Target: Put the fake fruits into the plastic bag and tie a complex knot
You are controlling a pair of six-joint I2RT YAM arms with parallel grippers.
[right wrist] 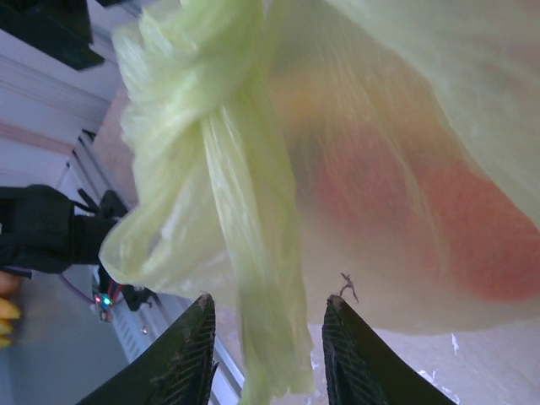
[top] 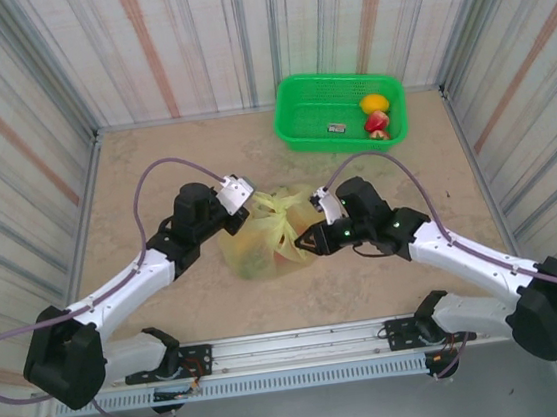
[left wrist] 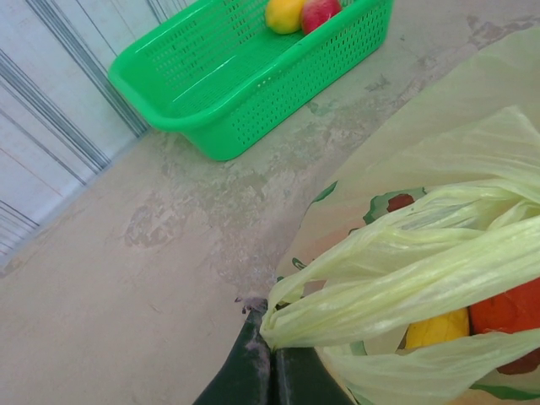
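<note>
The knot sits loose above the bag's hanging handle, so the robot's right gripper will close on the handle's low end [right wrist: 275,359] and pull against the left gripper.
The pale yellow-green plastic bag [top: 260,239] sits mid-table between both arms, with fake fruits showing through it as a yellow one [left wrist: 437,327] and an orange-red one [left wrist: 510,308]. My left gripper [left wrist: 272,337] is shut on a bunched handle [left wrist: 396,274] of the bag, at the bag's far left [top: 246,208]. My right gripper [right wrist: 268,308] stands open at the bag's right side [top: 309,239]. A twisted handle strip [right wrist: 266,278] hangs loose between its fingers, below a knot [right wrist: 181,93]. Red and yellow shapes blur through the bag wall [right wrist: 439,211].
A bright green mesh basket [top: 293,118] stands at the back right, holding a yellow fruit [top: 373,103] and a red one [top: 377,127]. In the left wrist view the basket [left wrist: 278,101] lies ahead on bare table. Striped walls close three sides.
</note>
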